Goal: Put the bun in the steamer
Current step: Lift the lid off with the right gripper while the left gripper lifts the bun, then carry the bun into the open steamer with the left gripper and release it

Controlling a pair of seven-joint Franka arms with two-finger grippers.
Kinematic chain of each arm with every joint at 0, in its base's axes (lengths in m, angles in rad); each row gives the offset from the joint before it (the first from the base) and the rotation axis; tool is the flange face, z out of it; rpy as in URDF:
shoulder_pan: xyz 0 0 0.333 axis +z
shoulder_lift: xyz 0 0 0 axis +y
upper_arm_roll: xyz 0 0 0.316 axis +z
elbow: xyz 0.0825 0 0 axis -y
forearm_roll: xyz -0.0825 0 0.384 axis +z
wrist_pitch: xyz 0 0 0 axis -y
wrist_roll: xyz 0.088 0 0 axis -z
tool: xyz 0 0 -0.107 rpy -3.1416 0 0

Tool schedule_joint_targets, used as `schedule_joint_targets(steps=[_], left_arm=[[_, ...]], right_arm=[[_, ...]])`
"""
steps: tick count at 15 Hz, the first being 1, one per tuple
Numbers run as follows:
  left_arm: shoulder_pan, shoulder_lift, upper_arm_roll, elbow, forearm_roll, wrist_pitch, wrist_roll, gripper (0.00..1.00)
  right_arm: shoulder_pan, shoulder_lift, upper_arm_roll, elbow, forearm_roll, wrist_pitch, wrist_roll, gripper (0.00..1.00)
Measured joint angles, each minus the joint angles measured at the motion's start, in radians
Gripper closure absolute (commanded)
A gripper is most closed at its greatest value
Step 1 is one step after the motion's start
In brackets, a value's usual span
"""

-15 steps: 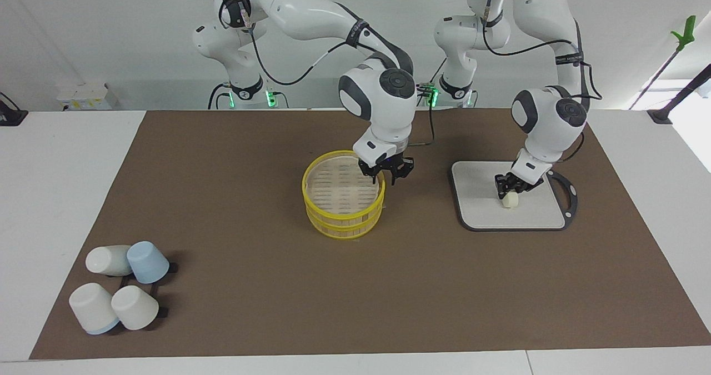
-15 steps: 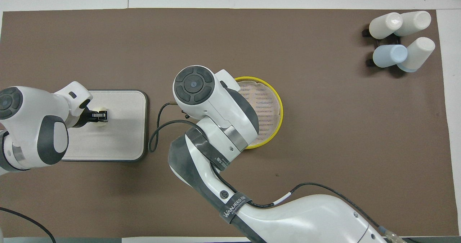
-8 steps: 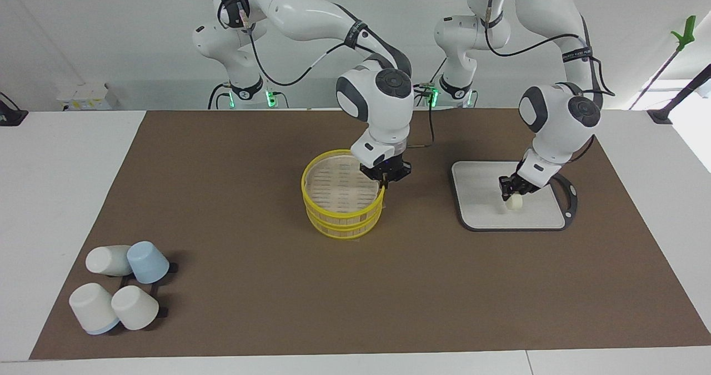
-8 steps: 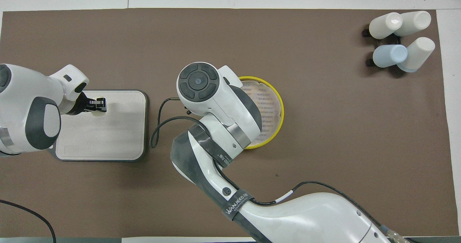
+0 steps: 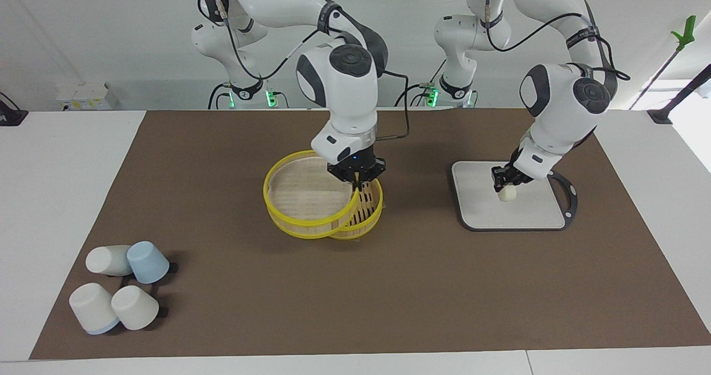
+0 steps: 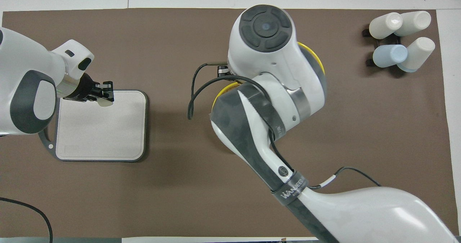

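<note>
My left gripper needs to release the bun near the middle of the steamer's slatted lower level [image 6: 239, 113].
The steamer stands mid-table as a yellow-rimmed slatted basket and its yellow-rimmed lid. My right gripper [image 5: 355, 180] is shut on the rim of the lid [image 5: 300, 197]. It holds the lid raised, tilted and shifted toward the right arm's end, off the basket [image 5: 371, 207], whose slatted inside shows. In the overhead view my right arm hides most of the steamer; only bits of yellow rim [image 6: 318, 59] show. My left gripper [image 5: 502, 181] is shut on the small cream-white bun [image 5: 506, 194] and holds it just above the grey cutting board [image 5: 477, 203]. The bun [image 6: 105, 102] also shows under the left gripper [image 6: 104, 93] in the overhead view.
The black-rimmed cutting board [image 6: 104, 135] lies toward the left arm's end of the brown mat. Several upturned pale and blue cups [image 5: 119, 286] on a black rack stand at the right arm's end, farther from the robots; they also show in the overhead view [image 6: 399, 39].
My right gripper shut on the steamer's lid and pulled it up and toward the right arm's end. My left gripper lifted the bun off the cutting board.
</note>
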Motion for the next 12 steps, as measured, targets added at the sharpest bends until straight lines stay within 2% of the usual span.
schedule_joint_targets(steps=[4,6,8,12], left_arm=[[-0.184,0.026,-0.010,0.097,-0.005,0.000,-0.324,0.70],[-0.288,0.049,-0.015,0.121,-0.027,0.067,-0.428,0.70],[-0.382,0.068,-0.016,0.115,-0.039,0.148,-0.496,0.69],[-0.510,0.112,-0.016,0.057,-0.039,0.297,-0.537,0.69]], right_arm=[[-0.133,-0.025,-0.003,-0.001,0.001,-0.026,-0.095,1.00],[-0.212,-0.024,-0.002,-0.002,0.001,-0.046,-0.119,1.00],[-0.278,-0.024,0.000,-0.002,0.002,-0.075,-0.191,1.00],[-0.334,-0.024,0.001,-0.003,0.004,-0.079,-0.262,1.00]])
